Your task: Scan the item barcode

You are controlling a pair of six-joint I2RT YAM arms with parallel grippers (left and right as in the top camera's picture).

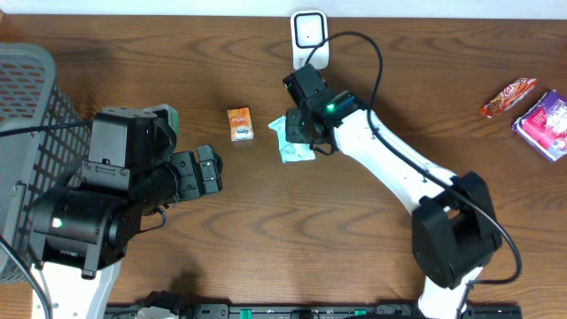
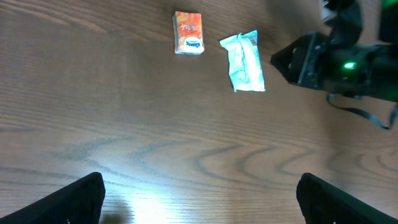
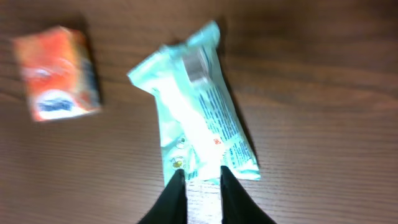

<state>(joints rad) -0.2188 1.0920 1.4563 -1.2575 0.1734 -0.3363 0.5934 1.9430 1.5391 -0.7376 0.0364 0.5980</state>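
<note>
My right gripper needs to open its fingers, which are almost closed at the packet's near edge, then reach farther over and pinch the packet's middle (image 3: 200,118) before lifting.
The item, a pale teal packet (image 1: 289,149) (image 2: 245,62) (image 3: 199,118), lies flat on the wooden table below the white scanner (image 1: 309,35) at the far edge. My right gripper (image 1: 299,131) (image 3: 203,178) hovers over the packet's near end. Its fingers stand a narrow gap apart with bare wood showing between them, and the packet's edge sits just at the tips. My left gripper (image 1: 210,170) (image 2: 199,199) stands wide open over bare table, well left of the packet, holding nothing.
A small orange box (image 1: 240,124) (image 2: 188,32) (image 3: 57,73) lies just left of the packet. A grey mesh basket (image 1: 27,97) fills the far left. A red wrapper (image 1: 509,96) and a purple pack (image 1: 545,124) lie at the far right.
</note>
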